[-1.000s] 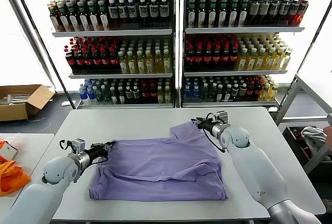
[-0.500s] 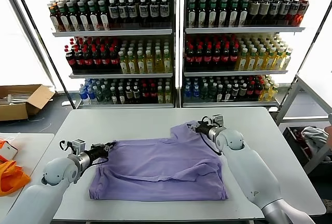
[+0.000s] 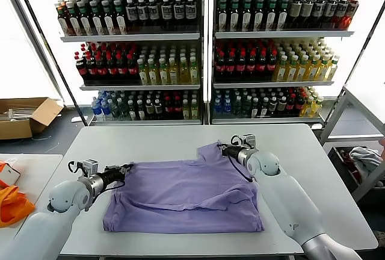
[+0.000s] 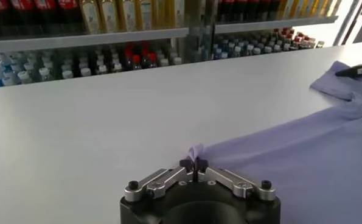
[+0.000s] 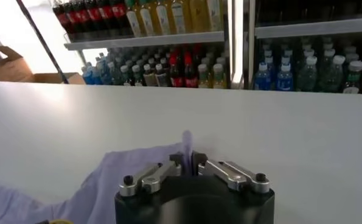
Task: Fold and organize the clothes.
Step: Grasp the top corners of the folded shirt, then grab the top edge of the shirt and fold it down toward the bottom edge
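The robot's right gripper will release the raised sleeve on the lavender T-shirt's far right corner, across from the corner held by the left gripper.
The clothes, a lavender T-shirt (image 3: pixel 186 194), lie spread plain side up on the white table (image 3: pixel 162 142), with one sleeve raised toward the back right. My left gripper (image 3: pixel 127 167) is shut on the shirt's left corner; the left wrist view has a small pinch of lavender fabric (image 4: pixel 197 151) between its fingertips (image 4: pixel 186 164). At the raised sleeve, my right gripper (image 3: pixel 221 149) is shut on the fabric, and a fold of purple cloth (image 5: pixel 186 141) stands up between its pads (image 5: pixel 176 159).
Shelves of bottled drinks (image 3: pixel 198 49) stand behind the table. An orange cloth (image 3: pixel 12 206) lies on a side table at the left, near a cardboard box (image 3: pixel 27 117) on the floor. A grey-white bundle (image 3: pixel 364 157) lies in a black crate at the right.
My right gripper has moved left along the sleeve and has closed on its fabric. The left gripper has kept its hold and place.
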`<state>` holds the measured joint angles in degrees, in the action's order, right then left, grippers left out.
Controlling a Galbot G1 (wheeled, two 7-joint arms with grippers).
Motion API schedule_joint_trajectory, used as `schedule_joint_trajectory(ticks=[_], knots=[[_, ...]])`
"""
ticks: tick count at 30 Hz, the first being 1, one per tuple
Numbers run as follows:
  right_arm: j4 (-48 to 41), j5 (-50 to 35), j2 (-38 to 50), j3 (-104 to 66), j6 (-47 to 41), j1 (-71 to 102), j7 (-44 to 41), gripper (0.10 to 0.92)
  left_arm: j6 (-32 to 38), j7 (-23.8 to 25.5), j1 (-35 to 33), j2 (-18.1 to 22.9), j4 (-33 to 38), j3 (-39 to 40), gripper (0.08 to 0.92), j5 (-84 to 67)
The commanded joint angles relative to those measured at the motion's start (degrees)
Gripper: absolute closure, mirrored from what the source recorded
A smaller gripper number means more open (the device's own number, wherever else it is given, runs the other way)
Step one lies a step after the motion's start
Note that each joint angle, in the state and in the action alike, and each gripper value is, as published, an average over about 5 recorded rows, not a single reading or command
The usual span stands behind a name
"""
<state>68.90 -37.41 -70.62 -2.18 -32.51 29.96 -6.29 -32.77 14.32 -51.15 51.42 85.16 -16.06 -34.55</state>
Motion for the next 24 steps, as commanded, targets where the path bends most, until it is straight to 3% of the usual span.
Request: schedule_joint_trajectory(ticks=[1,9,24], knots=[[8.99,-5.55,1.19,-2.18,-0.36,3.03,1.91,0.917,1.03,-1.24,0.17,-0.22,2.37,-1.71,0.898,-2.12],[23.78,-11.84,5.31,-7.35,-0.62,11.44,4.98,0.918,1.01,-3.07,-4.40,-0.72,9.58,-6.35,0.899,-4.25],[52.87,-15.52,10.88,-21.17,-0.60,39.60,8.32,0.918,-0.06,-6.89,-21.85,-1.44,28.86,-17.01,0.897,-5.29]])
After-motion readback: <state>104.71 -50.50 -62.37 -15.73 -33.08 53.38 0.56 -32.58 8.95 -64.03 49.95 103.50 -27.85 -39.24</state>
